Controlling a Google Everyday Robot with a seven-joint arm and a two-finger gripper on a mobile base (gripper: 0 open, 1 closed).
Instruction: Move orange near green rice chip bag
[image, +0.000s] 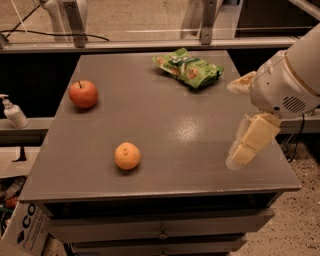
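The robot's gripper needs to next move to the orange at the front of the table and close around the orange's lower half (127, 162).
The orange (127, 156) lies on the grey table (165, 125), front and left of the middle. The green rice chip bag (187, 68) lies flat at the back of the table, right of the middle, well apart from the orange. My gripper (235, 120) hangs over the table's right side, to the right of the orange and in front of the bag. It is open and empty: one cream finger (247, 142) points down and to the left, the other (240, 84) is higher up near the bag.
A red apple (83, 94) stands at the table's left edge. A white pump bottle (14, 113) stands on a ledge to the left. A cardboard box (22, 232) sits on the floor at the front left. A rail and posts run behind the table.
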